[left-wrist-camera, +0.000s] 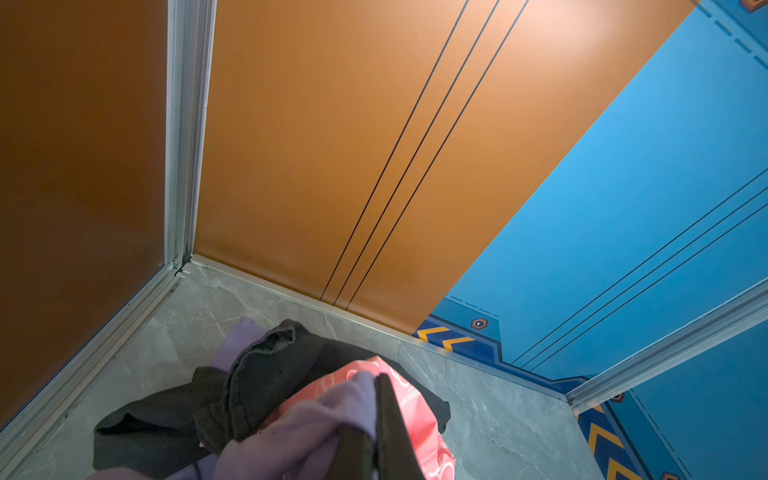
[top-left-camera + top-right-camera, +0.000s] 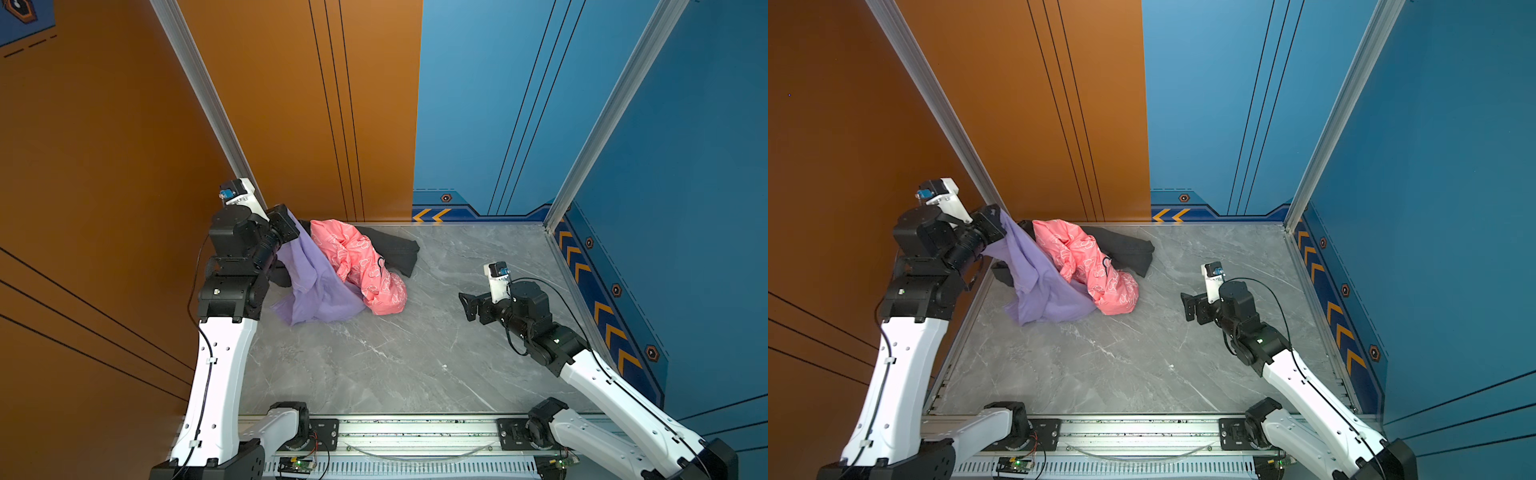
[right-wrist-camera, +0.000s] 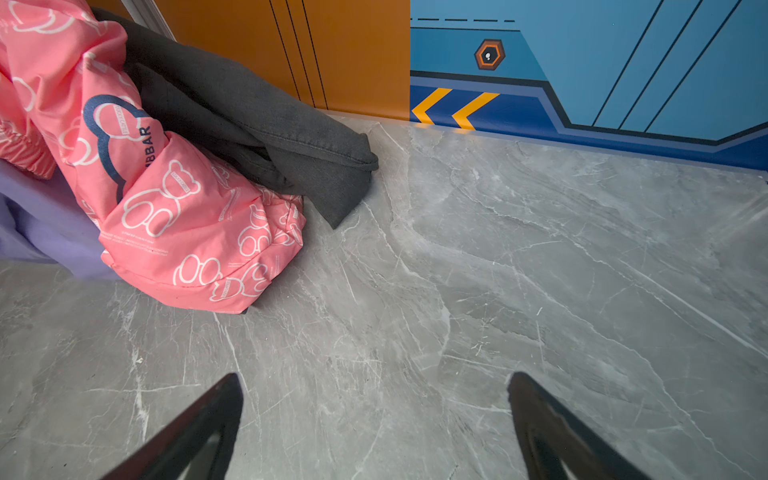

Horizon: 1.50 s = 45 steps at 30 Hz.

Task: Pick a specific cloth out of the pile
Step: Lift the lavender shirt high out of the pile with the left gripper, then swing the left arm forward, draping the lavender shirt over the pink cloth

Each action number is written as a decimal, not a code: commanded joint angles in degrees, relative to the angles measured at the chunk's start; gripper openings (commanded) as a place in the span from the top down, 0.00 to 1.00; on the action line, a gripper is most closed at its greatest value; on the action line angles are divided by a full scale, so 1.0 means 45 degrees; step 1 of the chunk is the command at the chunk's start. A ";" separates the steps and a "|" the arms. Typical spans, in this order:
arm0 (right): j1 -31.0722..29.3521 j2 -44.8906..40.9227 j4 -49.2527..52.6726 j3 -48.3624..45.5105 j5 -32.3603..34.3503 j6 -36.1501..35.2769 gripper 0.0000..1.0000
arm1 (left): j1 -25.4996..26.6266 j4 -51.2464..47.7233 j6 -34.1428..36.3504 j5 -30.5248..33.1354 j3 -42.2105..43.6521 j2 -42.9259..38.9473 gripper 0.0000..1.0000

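Note:
The lilac cloth's edge, now raised at the far corner, will be released by my left gripper on the bare marble (image 2: 441,288) between the coral-pink garment and my right gripper.
My left gripper (image 2: 292,223) (image 2: 999,223) is raised at the far left corner, shut on an edge of the lilac cloth (image 2: 320,286) (image 2: 1042,291). The cloth hangs from it in loose folds down to the tabletop. In the left wrist view a fold of the cloth (image 1: 299,424) is pinched between the shut fingers (image 1: 390,415). The pile lies beside it: a coral-pink garment (image 2: 361,257) (image 3: 166,199) with white bear print rests over a dark charcoal garment (image 2: 397,247) (image 3: 249,112). My right gripper (image 2: 467,305) (image 3: 374,376) stands open and empty, to the right of the pile.
The grey marble tabletop (image 2: 395,353) is boxed in by an orange wall (image 2: 291,124) behind the pile and blue walls (image 2: 685,187) at the back and right. A metal rail (image 2: 415,428) runs along the front edge between the arm bases.

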<state>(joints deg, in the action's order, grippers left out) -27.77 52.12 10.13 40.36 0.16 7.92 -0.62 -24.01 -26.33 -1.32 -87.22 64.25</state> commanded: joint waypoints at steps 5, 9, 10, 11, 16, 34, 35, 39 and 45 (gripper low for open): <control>-0.0147 0.0154 0.0362 0.0407 -0.0196 0.0051 0.00 | -0.0266 0.1304 0.0743 -0.0977 -0.2424 0.0187 1.00; -0.0186 0.0253 0.0483 0.0445 -0.0287 -0.0013 0.00 | -0.0320 0.0964 0.1130 -0.0944 -0.3678 0.0666 1.00; -0.0215 0.0288 0.0521 0.0466 -0.0300 -0.0022 0.00 | -0.0330 0.0953 0.1198 -0.0960 -0.3989 0.0801 1.00; -0.0233 0.0313 0.0564 0.0465 -0.0310 -0.0041 0.00 | -0.0337 0.0947 0.1255 -0.0975 -0.4285 0.0908 1.00; -0.0294 0.0352 0.0640 0.0467 -0.0331 -0.0073 0.00 | -0.0350 0.0929 0.1349 -0.1251 -0.5728 0.1622 1.00; -0.0946 0.0996 0.0735 0.1048 -0.0322 0.0003 0.00 | 0.1742 0.0955 0.0820 -0.4031 -1.0229 0.5616 1.00; -0.0984 0.0996 0.0678 0.1117 -0.0346 0.0051 0.00 | 0.1995 0.0941 0.0939 -0.4220 -1.0460 0.5847 1.00; -0.1126 0.1036 0.0598 0.1492 -0.0401 0.0225 0.00 | 0.3026 0.0942 0.1479 -0.4888 -1.0445 0.6428 1.00; -0.1158 0.0513 0.0595 0.1927 0.0279 0.0225 0.00 | 0.4824 0.0941 0.1955 -0.6026 -0.8500 0.6950 1.00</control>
<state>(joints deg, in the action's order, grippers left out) -32.69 56.31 12.47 47.11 -0.67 8.36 18.04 -22.22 -20.08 -23.09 -128.81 94.17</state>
